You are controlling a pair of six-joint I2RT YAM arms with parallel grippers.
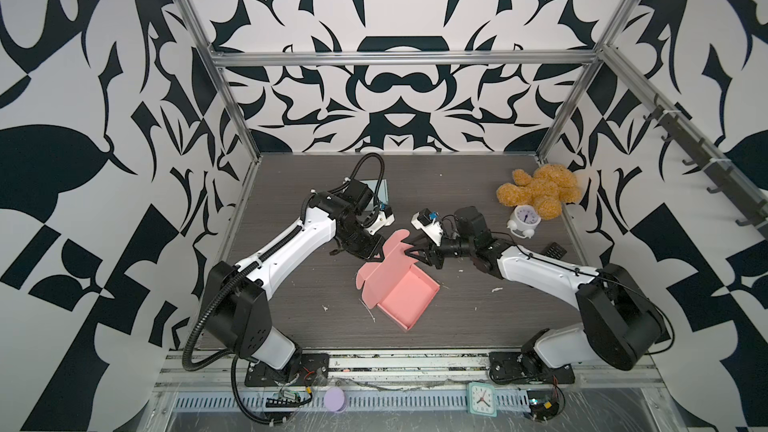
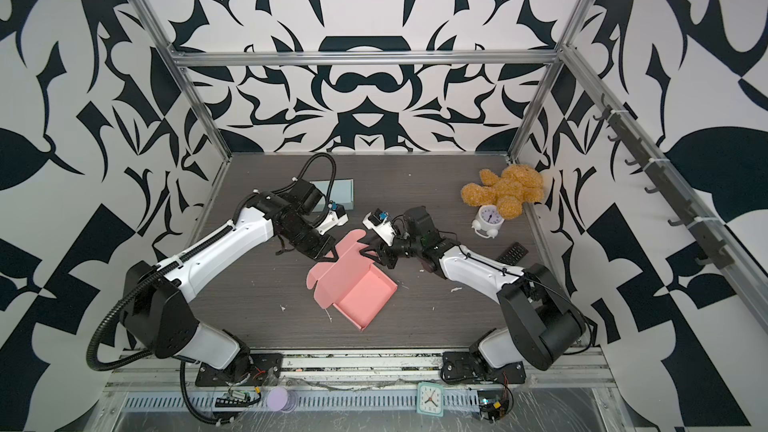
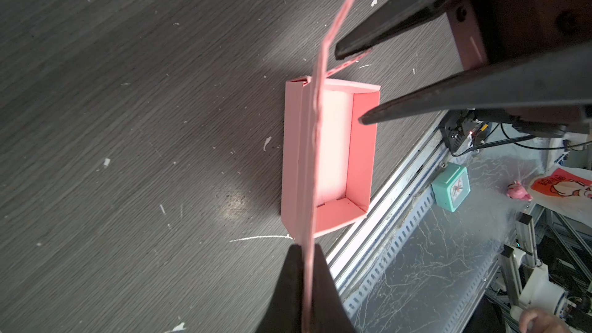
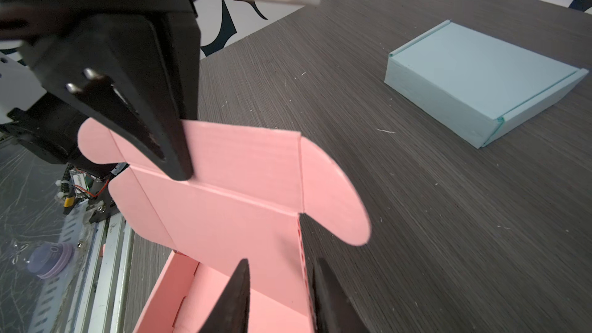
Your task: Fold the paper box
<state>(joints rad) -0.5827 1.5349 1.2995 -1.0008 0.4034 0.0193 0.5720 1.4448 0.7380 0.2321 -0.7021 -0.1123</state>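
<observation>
My left gripper is on the lid's top piece and the box is crooked. It should take the lid's side flap (image 1: 370,294) and turn the box square.
The pink paper box (image 1: 409,299) (image 2: 361,295) lies mid-table with its tray open and its lid (image 4: 224,206) standing upright. My left gripper (image 1: 376,257) (image 2: 330,258) (image 3: 308,246) is shut on the lid's top strip, and the thin sheet shows pinched between its two fingers. My right gripper (image 1: 409,251) (image 2: 365,252) (image 4: 282,261) straddles the lid's side edge beside the rounded ear flap (image 4: 333,200). Its jaws stand apart, with a gap on the inner side. The tray (image 3: 333,155) sits empty below both grippers.
A folded light blue box (image 4: 480,81) (image 2: 338,195) lies behind the left arm. At the back right are a tan teddy bear (image 1: 540,189), a white alarm clock (image 1: 524,220) and a black remote (image 1: 555,250). A teal clock (image 1: 481,398) and a purple disc (image 1: 334,398) sit on the front rail.
</observation>
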